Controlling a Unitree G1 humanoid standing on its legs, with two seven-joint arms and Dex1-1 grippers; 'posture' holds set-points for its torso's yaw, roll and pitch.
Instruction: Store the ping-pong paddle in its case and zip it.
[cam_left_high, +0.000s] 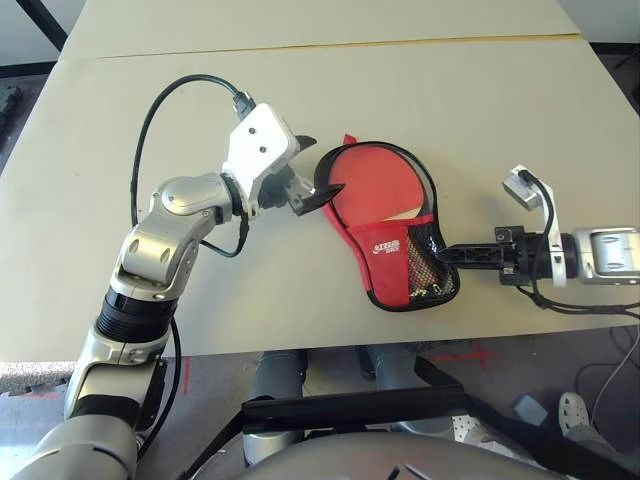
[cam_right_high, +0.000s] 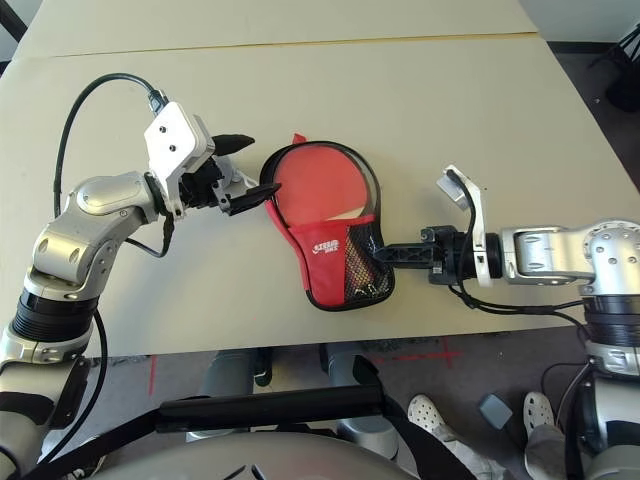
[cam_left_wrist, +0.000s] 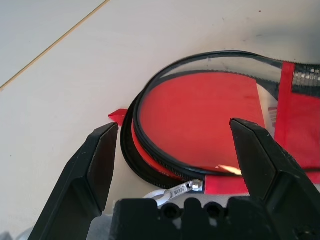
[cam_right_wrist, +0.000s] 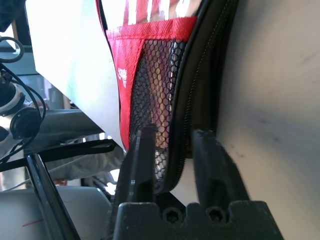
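Observation:
The soft toy is tied to the silver zipper pull. I will move my left gripper there next and close it on the toy's white body (cam_left_high: 272, 186) (cam_left_wrist: 101, 226).
The red case (cam_left_high: 392, 252) lies flat on the table with its round end unzipped. Inside it rests the ping-pong paddle (cam_left_high: 372, 178), its red face under the case's clear window and its handle hidden under the mesh pocket (cam_right_wrist: 159, 75). My left gripper (cam_left_high: 322, 166) hovers open at the left rim of the case's round end, and the silver zipper pull (cam_left_wrist: 183, 189) lies between its fingers. At the narrow end's right side, my right gripper (cam_left_high: 446, 256) has its fingers slightly apart, either side of the case's zipper edge (cam_right_wrist: 186, 107).
The tan table (cam_left_high: 470, 110) has a seam running across its far side. Its front edge runs just below the case. A person's shoes (cam_right_high: 428, 410) show on the floor past that edge, at the lower right.

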